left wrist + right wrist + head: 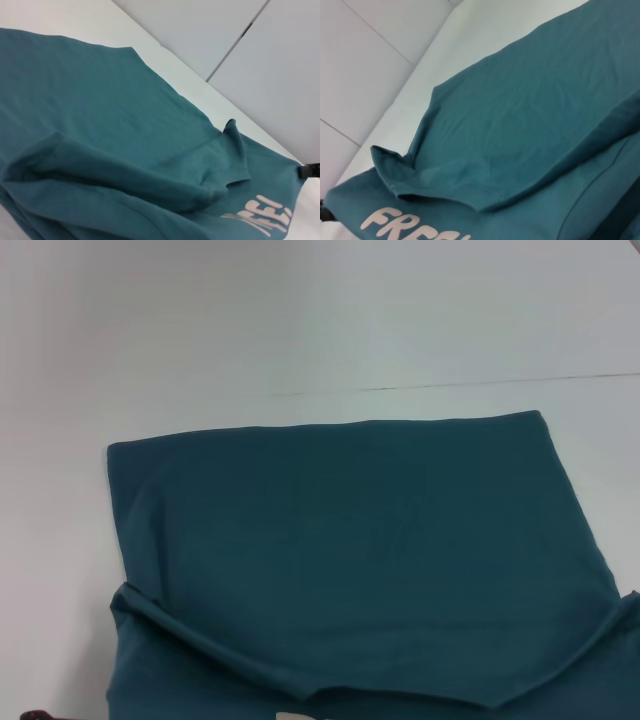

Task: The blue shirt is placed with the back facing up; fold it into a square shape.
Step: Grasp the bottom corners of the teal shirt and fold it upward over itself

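My left gripper should release its corner of the blue shirt just inside the shirt's far corner on the gripper's side (170, 435).
The blue shirt (350, 540) lies spread on the white table, its far edge straight. Its near part is turned back over itself in a long fold (230, 645) running across the bottom of the head view. The left wrist view shows the shirt (100, 115) with a raised fold and pale pink lettering (265, 215) on the turned-up side. The right wrist view shows the shirt (530, 110) and the same lettering (405, 225). A black sliver (310, 171) at the shirt's edge in the left wrist view seems to be the right gripper. A dark bit (324, 212) in the right wrist view seems to be the left gripper.
The white table (300, 330) stretches beyond the shirt on the far side and to the left. A thin seam line (450, 385) crosses it behind the shirt. White wall panels (240, 40) show in the wrist views.
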Robot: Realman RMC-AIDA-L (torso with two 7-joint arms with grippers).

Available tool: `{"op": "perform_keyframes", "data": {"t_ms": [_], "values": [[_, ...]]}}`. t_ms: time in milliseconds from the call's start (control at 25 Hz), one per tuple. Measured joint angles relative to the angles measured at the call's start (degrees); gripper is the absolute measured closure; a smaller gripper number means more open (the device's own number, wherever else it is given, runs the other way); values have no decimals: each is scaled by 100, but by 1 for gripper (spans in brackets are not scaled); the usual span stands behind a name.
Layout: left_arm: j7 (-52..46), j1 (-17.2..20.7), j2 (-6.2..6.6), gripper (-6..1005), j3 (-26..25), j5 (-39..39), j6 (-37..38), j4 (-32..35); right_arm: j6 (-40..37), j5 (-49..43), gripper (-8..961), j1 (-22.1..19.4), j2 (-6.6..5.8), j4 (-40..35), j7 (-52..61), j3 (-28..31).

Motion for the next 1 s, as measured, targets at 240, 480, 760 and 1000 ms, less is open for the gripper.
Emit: {"op": "perform_keyframes", "data": {"t_ms": [240,480,760,1000], "values": [[-80,-144,42,995,-235,-51,13,11,-83,17,899,226,-75,11,44,388],[-298,-851,86,996,-1104,-74,-135,-16,224,33,898,1103,-268,50,344,704],[-835,-1739,56,996,-1270,-223,-1498,-184,1628,40,896,2401,-520,595,574,680],[-898,-2182,15,995,-1151,-639,-3003,-602,3471,59,894,3259,-554,1196,149,497]]}}
